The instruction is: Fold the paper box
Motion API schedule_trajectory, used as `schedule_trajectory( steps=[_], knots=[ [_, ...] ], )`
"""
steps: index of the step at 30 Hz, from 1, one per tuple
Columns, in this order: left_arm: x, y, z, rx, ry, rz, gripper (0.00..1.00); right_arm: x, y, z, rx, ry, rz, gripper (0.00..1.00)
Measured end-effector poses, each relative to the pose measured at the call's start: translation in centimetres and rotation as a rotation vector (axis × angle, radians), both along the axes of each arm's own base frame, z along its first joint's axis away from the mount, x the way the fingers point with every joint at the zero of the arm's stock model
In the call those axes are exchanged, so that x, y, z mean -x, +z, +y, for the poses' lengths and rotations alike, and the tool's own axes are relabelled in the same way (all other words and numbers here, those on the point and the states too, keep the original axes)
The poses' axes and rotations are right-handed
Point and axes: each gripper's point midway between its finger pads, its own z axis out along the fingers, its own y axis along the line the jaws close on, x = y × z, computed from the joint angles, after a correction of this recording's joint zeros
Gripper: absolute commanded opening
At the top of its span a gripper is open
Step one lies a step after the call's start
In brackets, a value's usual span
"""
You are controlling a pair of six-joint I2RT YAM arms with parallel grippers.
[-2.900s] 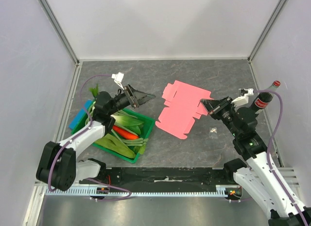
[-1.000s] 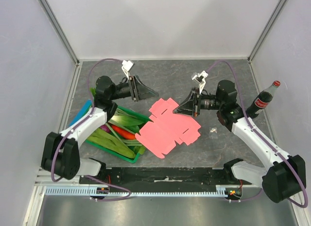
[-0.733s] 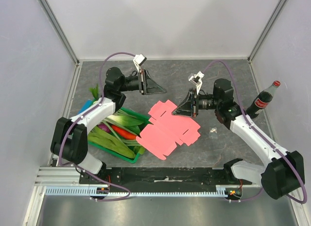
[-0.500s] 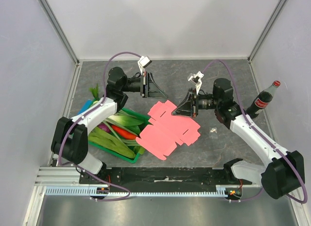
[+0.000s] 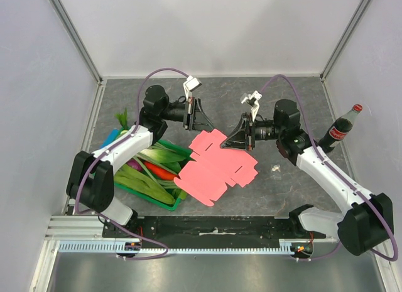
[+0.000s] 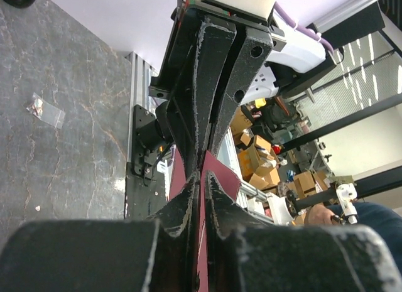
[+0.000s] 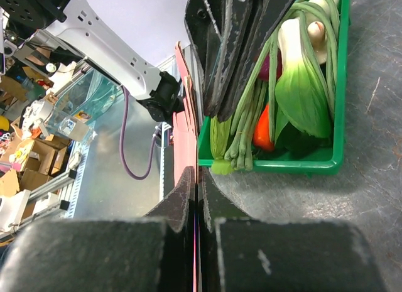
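Both grippers crowd the far end of the paper box; next I open my left gripper and back it off toward the green crate [image 5: 194, 150], while my right gripper keeps hold of the box.
The paper box [image 5: 217, 166] is a flat pink cut-out with flaps, held tilted over the middle of the table. My left gripper [image 5: 206, 125] is shut on its far left flap. In the left wrist view the dark pink card [image 6: 221, 178] runs edge-on between the closed fingers of that gripper [image 6: 201, 179]. My right gripper [image 5: 232, 143] is shut on the far right edge. In the right wrist view a thin pink strip of the paper box [image 7: 184, 145] leaves the pressed-together jaws of the right gripper [image 7: 197, 179]. The two grippers face each other, close together.
A green crate [image 5: 151, 196] of vegetables stands left of the card, partly under its left corner, and shows again as the crate [image 7: 276, 163] in the right wrist view. A cola bottle [image 5: 341, 129] stands at the right wall. A small plastic bag [image 5: 275, 169] lies near the card's right side.
My left gripper swung right from above the crate to the card's far left flap and closed on it. The right gripper kept its hold, and carried the card clearly to the left.
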Motion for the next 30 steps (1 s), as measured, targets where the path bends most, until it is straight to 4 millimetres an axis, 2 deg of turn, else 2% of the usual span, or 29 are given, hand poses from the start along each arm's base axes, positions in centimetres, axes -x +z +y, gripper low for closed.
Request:
schedule_trajectory(
  steps=[1,5,8,14,19,23,30],
  knots=[
    [0.2,-0.1,-0.1,-0.002,-0.007,-0.003,0.14,0.0,-0.1,0.0,0.001,0.000,0.003,0.00],
    [0.5,-0.2,-0.3,-0.006,-0.023,-0.011,0.33,-0.1,-0.5,0.3,0.008,0.006,0.018,0.00],
    [0.6,-0.3,-0.4,-0.006,-0.026,-0.022,0.36,-0.1,-0.7,0.4,0.011,0.010,0.025,0.00],
    [1.0,-0.6,-0.8,-0.020,-0.040,-0.029,0.31,-0.1,-0.6,0.5,0.007,0.007,0.053,0.00],
    [1.3,0.0,-1.3,-0.033,-0.050,-0.082,0.29,0.0,0.1,0.7,-0.011,0.009,0.076,0.00],
    [2.0,0.5,-1.3,-0.033,-0.061,-0.126,0.02,0.3,0.3,0.9,-0.018,0.021,0.080,0.00],
    [2.1,0.7,-1.1,-0.038,-0.031,-0.199,0.02,0.4,0.5,1.0,-0.023,0.022,0.090,0.00]
  ],
)
